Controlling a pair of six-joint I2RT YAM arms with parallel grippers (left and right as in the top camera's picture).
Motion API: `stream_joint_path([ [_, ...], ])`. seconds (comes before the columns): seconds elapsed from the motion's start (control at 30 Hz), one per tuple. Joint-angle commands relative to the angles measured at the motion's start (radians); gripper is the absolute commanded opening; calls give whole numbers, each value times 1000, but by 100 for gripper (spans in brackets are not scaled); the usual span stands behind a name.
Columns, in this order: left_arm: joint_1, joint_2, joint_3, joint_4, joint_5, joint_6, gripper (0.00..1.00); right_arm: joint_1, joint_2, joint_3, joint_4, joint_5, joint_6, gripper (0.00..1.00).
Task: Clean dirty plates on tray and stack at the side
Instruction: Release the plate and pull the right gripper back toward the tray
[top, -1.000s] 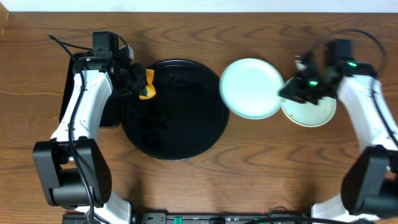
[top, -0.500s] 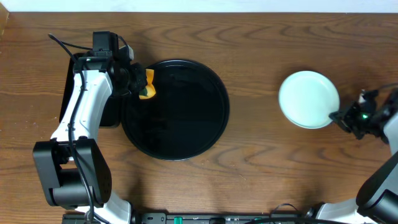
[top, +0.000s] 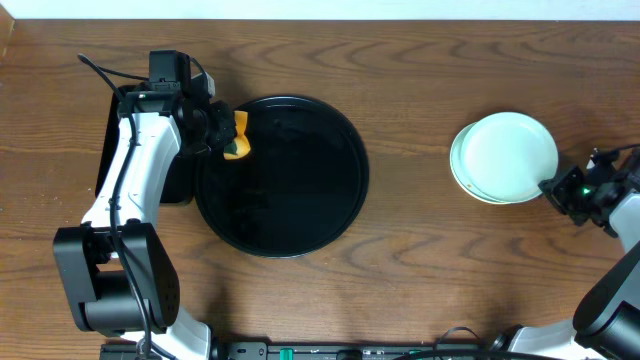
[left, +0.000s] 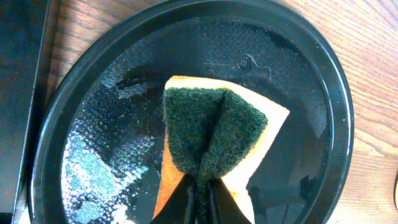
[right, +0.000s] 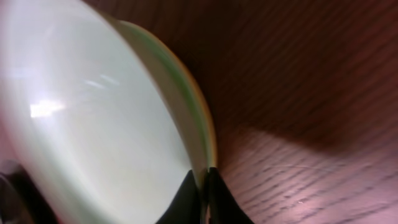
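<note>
I should release the yellow sponge from my left gripper just inside the rectangular black tray's edge (top: 175, 157) nearest the round black tray.
The round black tray (top: 285, 180) lies left of centre with no plates on it; its wet surface fills the left wrist view (left: 93, 124). My left gripper (top: 226, 135) is shut on a yellow sponge with a green scouring face (left: 211, 127), held over the tray's upper left rim. At the right, a pale mint plate (top: 507, 152) is held just above a pale plate (top: 468, 183) whose edge shows beneath it. My right gripper (top: 552, 187) is shut on the top plate's rim (right: 186, 118). A third plate does not show.
A smaller rectangular black tray (top: 178, 188) lies under my left arm, left of the round tray, and shows in the left wrist view (left: 18, 93). Bare wooden table lies between the round tray and the plate stack.
My right gripper carried the mint plate from beside the tray to the right, over the pale plate. It then shifted slightly further right. The left arm has not moved.
</note>
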Motion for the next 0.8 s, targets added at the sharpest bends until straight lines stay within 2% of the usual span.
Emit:
stream_joint_path([
  [0.0,0,8,-3,1,-9,16,8,45,-7,-6,16,-2,11,14],
  [0.13,0,8,-3,0,-9,16,8,114,-7,-6,36,7,12,31],
  [0.3,0,8,-3,0,-9,16,7,186,-8,5,34,27,56,43],
  [0.6,0,8,-3,0,-9,16,7,375,-116,210,-216,162,25,51],
  [0.77,0,8,-3,0,-9,16,8,549,-120,283,-233,174,44,62],
])
